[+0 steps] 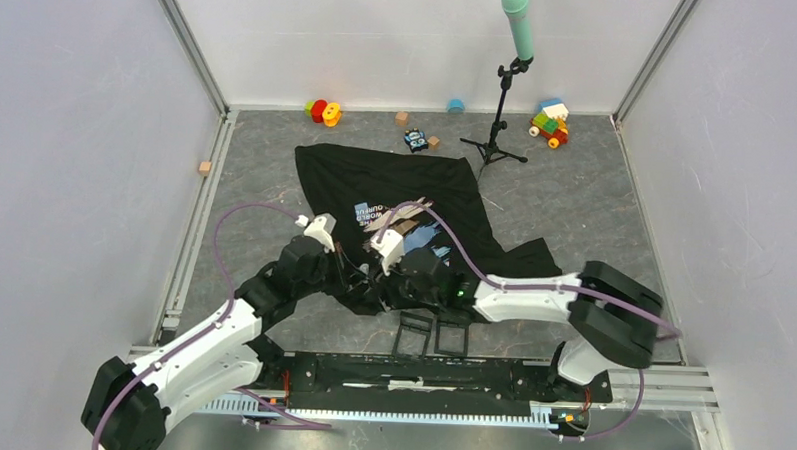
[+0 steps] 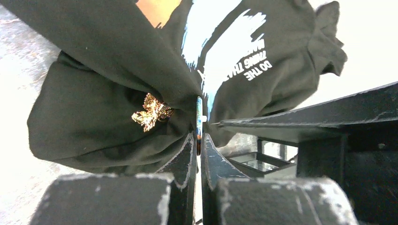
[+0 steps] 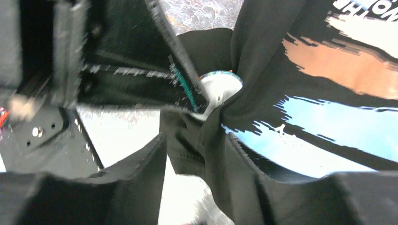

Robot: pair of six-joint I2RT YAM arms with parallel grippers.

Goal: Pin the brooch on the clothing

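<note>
The robot's left gripper should release the disc on the black T-shirt's near part [image 1: 372, 286] [image 2: 195, 124], next to the gold leaf-shaped brooch.
The clothing [image 1: 376, 179], a black T-shirt with blue and tan print, lies spread on the table, its near part bunched up between the two arms. My left gripper [image 1: 361, 276] [image 2: 199, 138] is shut on a thin round disc [image 2: 199, 117] with a coloured rim, pinched edge-on together with the fabric. The right wrist view shows this disc's [image 3: 220, 86] white face. A gold leaf-shaped brooch [image 2: 151, 112] sits on the black fabric just left of my left fingers. My right gripper [image 1: 384, 283] [image 3: 195, 140] is open, with a fold of the shirt [image 3: 263, 56] hanging between its fingers.
A microphone stand [image 1: 501, 99] rises behind the shirt. Toys lie along the back wall: a red and yellow one [image 1: 323, 111], coloured blocks [image 1: 550, 122], small wooden cubes [image 1: 205, 167]. Two black frames [image 1: 433, 334] lie near the front rail.
</note>
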